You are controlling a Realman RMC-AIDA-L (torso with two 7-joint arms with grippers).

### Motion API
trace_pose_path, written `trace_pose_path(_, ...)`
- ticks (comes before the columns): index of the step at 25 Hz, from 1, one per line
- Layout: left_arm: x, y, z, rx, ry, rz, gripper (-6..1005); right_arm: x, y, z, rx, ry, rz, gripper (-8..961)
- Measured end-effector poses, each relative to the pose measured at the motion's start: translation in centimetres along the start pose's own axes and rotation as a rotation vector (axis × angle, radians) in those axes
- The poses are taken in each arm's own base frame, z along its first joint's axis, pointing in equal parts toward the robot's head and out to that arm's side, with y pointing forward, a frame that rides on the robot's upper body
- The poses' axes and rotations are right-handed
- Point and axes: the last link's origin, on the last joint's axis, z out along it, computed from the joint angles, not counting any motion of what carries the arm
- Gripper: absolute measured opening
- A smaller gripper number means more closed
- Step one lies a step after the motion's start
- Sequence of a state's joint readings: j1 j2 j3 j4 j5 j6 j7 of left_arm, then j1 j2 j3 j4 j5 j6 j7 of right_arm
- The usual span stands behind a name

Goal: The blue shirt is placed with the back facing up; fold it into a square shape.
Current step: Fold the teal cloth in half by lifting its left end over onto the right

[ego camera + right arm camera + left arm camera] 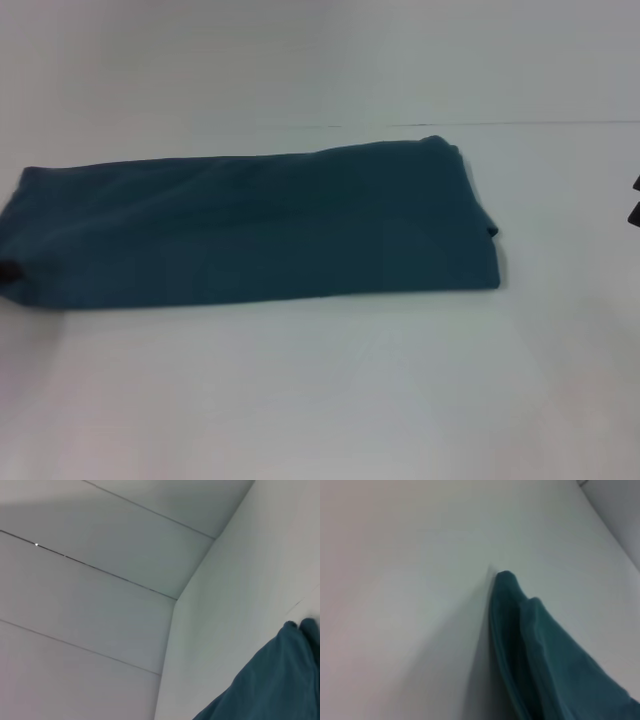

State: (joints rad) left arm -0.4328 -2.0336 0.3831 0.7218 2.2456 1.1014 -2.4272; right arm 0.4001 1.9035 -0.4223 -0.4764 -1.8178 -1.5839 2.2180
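Note:
My left gripper has its end of the blue shirt. It will let go of it on the far corner of the shirt's layered end [438,141].
The blue shirt [250,230] lies on the white table [320,400] as a long folded band, running from the far left to right of centre, with layered edges at its right end. No lettering shows. A dark bit of my left gripper [7,271] shows at the picture's left edge, at the shirt's left end. At the right edge, two dark bits of my right gripper [635,200] stand well clear of the cloth. The left wrist view shows a folded corner of the shirt [540,655], its left end held in my left gripper. The right wrist view catches another part of the shirt [270,685].
The white table [395,605] stretches around the shirt on all sides. A thin seam line [520,123] runs behind the shirt at the back. Pale wall panels with dark joints [90,565] show in the right wrist view.

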Motion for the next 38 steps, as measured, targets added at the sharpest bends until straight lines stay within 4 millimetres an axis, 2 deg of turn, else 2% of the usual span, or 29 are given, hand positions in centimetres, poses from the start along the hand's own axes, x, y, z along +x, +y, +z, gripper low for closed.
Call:
trace_pose_path(3, 0.4, 1.2, -0.1, -0.065, 0.002, 0.029, 11, 0.0, -0.1, 0.1, 0.006, 0.000, 0.000, 718)
trace_pose_path(10, 1.3, 6.2, 0.1, -0.281, -0.012, 0.095, 11, 0.0, -0.1, 0.2, 0.007, 0.001, -0.008, 718)
trace_pose_path(17, 2.0, 10.8, 0.7, -0.426, -0.051, 0.147, 12, 0.1, -0.1, 0.7, 0.004, 0.011, -0.016, 718)
trace_pose_path(18, 2.1, 12.1, 1.0, -0.458, -0.068, 0.162, 11, 0.1, -0.1, 0.7, 0.004, 0.014, -0.017, 718)
trace_pose_path(23, 2.0, 14.8, 1.6, -0.520, -0.110, 0.201, 12, 0.2, -0.1, 0.8, 0.006, 0.015, -0.013, 718)
trace_pose_path(28, 0.6, 18.5, 2.8, -0.612, -0.179, 0.241, 12, 0.2, -0.3, 0.9, 0.017, 0.014, -0.011, 718)
trace_pose_path(32, -1.5, 22.2, 4.4, -0.673, -0.251, 0.301, 11, 0.3, -0.4, 1.1, 0.021, 0.019, -0.008, 718)
trace_pose_path(38, -4.1, 26.3, 6.7, -0.694, -0.291, 0.358, 11, 0.4, -0.6, 1.3, 0.033, 0.024, -0.003, 718)
